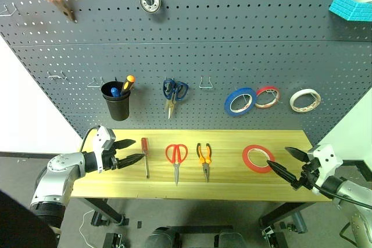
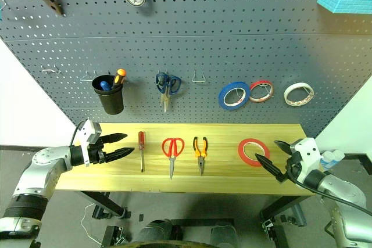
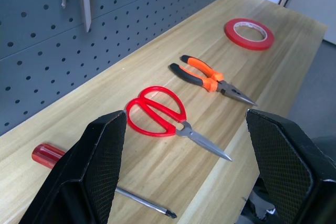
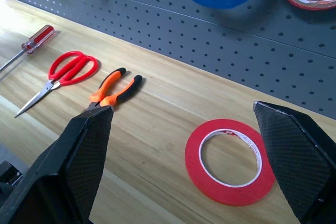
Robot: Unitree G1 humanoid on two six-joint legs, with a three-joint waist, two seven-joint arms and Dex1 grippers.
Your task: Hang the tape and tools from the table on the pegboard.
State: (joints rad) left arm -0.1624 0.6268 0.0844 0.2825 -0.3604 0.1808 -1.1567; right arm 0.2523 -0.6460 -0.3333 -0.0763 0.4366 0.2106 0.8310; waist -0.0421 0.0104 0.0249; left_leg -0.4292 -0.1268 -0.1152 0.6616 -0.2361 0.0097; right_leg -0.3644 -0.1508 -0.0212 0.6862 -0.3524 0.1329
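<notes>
Next, I close my right gripper on the flat red tape's side (image 1: 245,160) (image 4: 192,159) nearest the pliers, with one finger inside the hole of the tape.
On the wooden table (image 1: 232,187) lie, from left to right, a red-handled screwdriver (image 1: 145,154), red scissors (image 1: 176,156), orange-and-black pliers (image 1: 204,156) and a flat red tape (image 1: 258,158). Behind them rises the grey pegboard (image 1: 232,56). My left gripper (image 1: 138,148) hovers open at the table's left end, just left of the screwdriver, with nothing between its fingers (image 3: 97,166). My right gripper (image 1: 278,156) is open at the right end, just right of the tape, which shows between its fingers (image 4: 79,161) in the right wrist view.
On the pegboard hang a black cup (image 1: 116,100) with an orange-handled screwdriver, blue-handled scissors (image 1: 173,92), a blue roll (image 1: 239,101), a red roll (image 1: 267,97) and a white roll (image 1: 305,100). A bare hook (image 1: 206,83) sits between scissors and rolls. Others are at far left (image 1: 58,76).
</notes>
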